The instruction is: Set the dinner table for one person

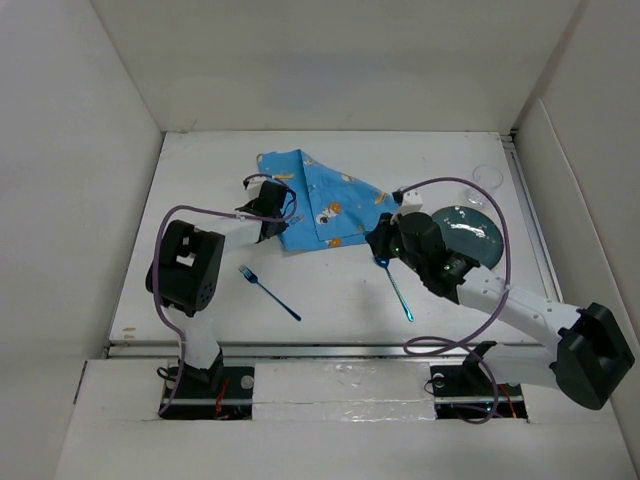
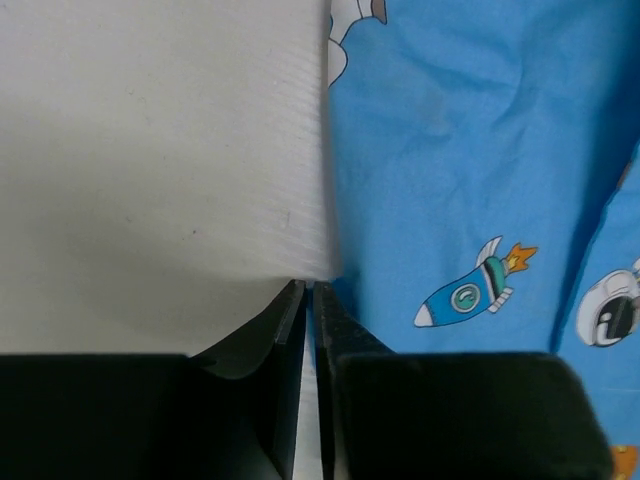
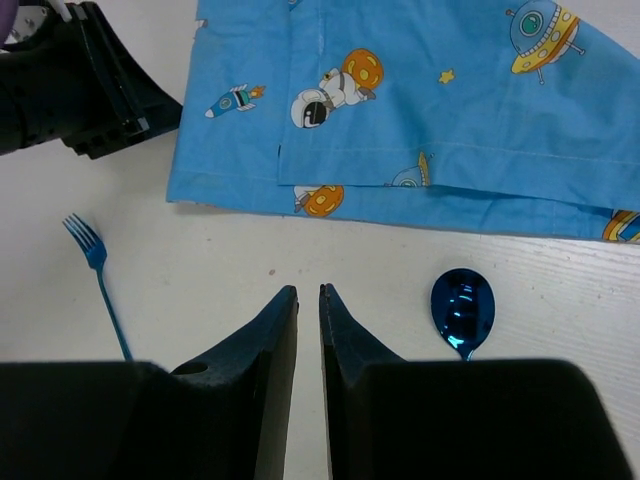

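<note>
My right gripper is closed short of the placemat, which lies folded over itself, so I need to open that gripper and take the placemat's top layer (image 1: 358, 211).
The white dinner table (image 1: 200, 170) carries a blue cartoon-printed placemat (image 1: 325, 200), partly folded over itself at the back centre. My left gripper (image 1: 285, 218) is at the placemat's left edge. In the left wrist view its jaws (image 2: 308, 285) are shut to a thin slit right at the cloth's edge (image 2: 450, 150), one finger over cloth and one over table. My right gripper (image 3: 308, 290) is shut and empty, over bare table just in front of the placemat (image 3: 420, 110). A blue spoon (image 3: 462, 308) lies to its right and a blue fork (image 3: 95, 250) to its left.
A dark round plate (image 1: 475, 232) sits at the right, partly under my right arm. A clear glass (image 1: 487, 177) stands behind it. The fork (image 1: 268, 292) and the spoon (image 1: 397, 285) lie in front of the placemat. White walls enclose the table.
</note>
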`<state>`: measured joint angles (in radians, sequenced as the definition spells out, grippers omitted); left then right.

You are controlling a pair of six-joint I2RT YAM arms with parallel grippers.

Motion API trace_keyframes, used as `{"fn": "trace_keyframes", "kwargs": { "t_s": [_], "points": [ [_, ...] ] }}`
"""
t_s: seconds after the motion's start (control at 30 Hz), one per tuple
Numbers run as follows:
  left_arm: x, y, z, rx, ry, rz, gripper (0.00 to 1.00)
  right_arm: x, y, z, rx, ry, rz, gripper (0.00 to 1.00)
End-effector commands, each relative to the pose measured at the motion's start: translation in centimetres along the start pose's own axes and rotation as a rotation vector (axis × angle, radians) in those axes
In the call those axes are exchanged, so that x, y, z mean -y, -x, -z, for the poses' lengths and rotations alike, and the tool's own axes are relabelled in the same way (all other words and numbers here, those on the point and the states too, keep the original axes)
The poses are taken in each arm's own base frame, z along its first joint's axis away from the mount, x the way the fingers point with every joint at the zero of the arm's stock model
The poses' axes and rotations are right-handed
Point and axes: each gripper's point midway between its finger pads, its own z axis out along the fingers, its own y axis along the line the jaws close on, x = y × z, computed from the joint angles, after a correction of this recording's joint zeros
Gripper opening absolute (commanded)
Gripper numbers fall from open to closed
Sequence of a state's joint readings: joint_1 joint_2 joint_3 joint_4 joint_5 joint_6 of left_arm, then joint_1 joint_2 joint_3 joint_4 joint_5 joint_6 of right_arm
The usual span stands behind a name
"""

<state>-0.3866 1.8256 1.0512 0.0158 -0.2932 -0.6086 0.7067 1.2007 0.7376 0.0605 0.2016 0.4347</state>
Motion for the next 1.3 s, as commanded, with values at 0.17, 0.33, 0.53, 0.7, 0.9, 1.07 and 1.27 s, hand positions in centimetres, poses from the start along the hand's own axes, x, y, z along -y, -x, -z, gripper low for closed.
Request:
{"fn": "trace_keyframes", "kwargs": {
  "t_s": [0.17,0.33,0.53,0.7,0.9,1.07,1.27],
  "points": [
    [-1.9,-0.7,0.2,-0.027,0.093,-0.066,0.00,-0.9,3.6,1.9,0.127,0.030,-0.026,0.21],
    [-1.3,3.1,2.8,0.049,0.023,-0.005,0.00,-0.6,3.4,1.8,0.130,0.019,-0.017,0.21],
    [-1.0,9.2,9.1,0.221,-0.029,0.049,0.00,0.5,1.6,0.0,0.080,-0.013,-0.017,0.22],
    [-1.2,11.7,12.3,0.282,-0.075,0.079,0.00,0.8,1.0,-1.3,0.053,-0.025,-0.017,0.34],
    [-3.2,20.4,16.6,0.449,-0.117,0.180,0.00,3.4,2.2,-3.4,0.031,-0.110,-0.038,0.54],
    [-3.7,24.8,17.8,0.523,-0.106,0.191,0.00,4.9,1.0,-3.9,-0.010,-0.162,-0.044,0.58],
    [-3.0,24.0,16.2,0.496,-0.138,0.167,0.00,4.5,-2.7,-4.3,-0.128,-0.149,0.042,0.08]
  ]
}}
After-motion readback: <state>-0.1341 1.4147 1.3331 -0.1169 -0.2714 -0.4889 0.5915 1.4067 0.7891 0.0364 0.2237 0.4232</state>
